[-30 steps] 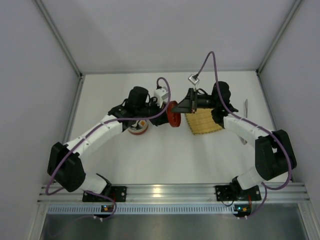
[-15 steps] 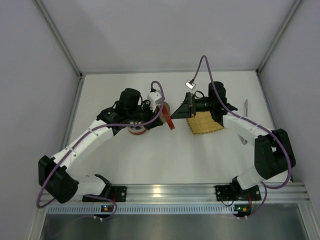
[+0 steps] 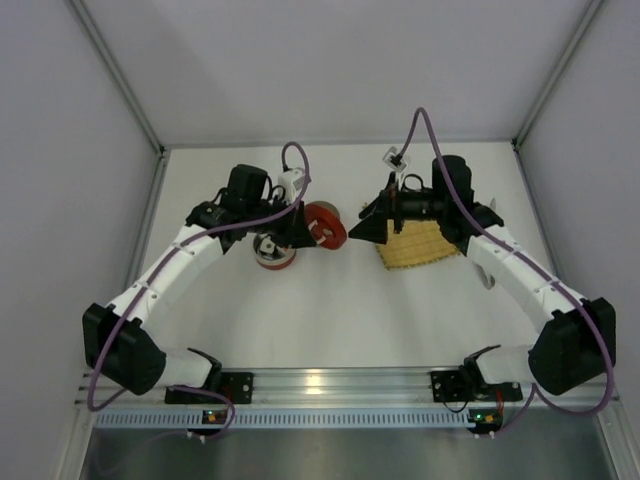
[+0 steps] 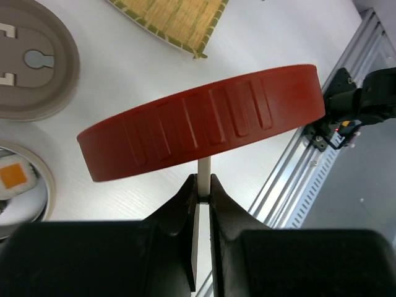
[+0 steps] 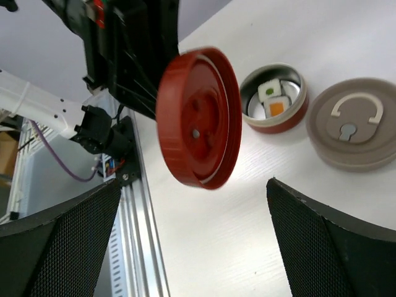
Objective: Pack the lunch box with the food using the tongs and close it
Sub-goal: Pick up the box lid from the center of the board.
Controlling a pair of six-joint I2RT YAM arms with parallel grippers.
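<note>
My right gripper should take the red lid's rim [image 5: 215, 182] and help straighten the lid before closing the lunch box, because the lid slants on edge from its thin white tab.
My left gripper [image 4: 203, 182] is shut on a thin white tab of the red lid [image 4: 204, 120] and holds the lid on edge above the table [image 3: 325, 225]. The round red lunch box [image 5: 275, 99] stands open to the lid's left [image 3: 273, 250]. Two pieces of food [image 5: 276, 107] lie in it, one with an orange centre, one with a green one [image 5: 269, 90]. My right gripper [image 5: 195, 247] is wide open with nothing in it, facing the lid's inner side [image 3: 372, 228]. Of the tongs, only a grey sliver [image 3: 488, 277] seems to show beside my right forearm.
A flat beige inner lid [image 5: 352, 124] lies on the table beside the lunch box [image 4: 31, 62]. The yellow bamboo mat [image 3: 415, 248] lies under my right wrist. The aluminium rail [image 3: 330, 385] with both arm bases runs along the near edge.
My right gripper has opened, let go of the red lid and drawn back a little to the right. My left arm has carried the lid slightly left and turned it.
</note>
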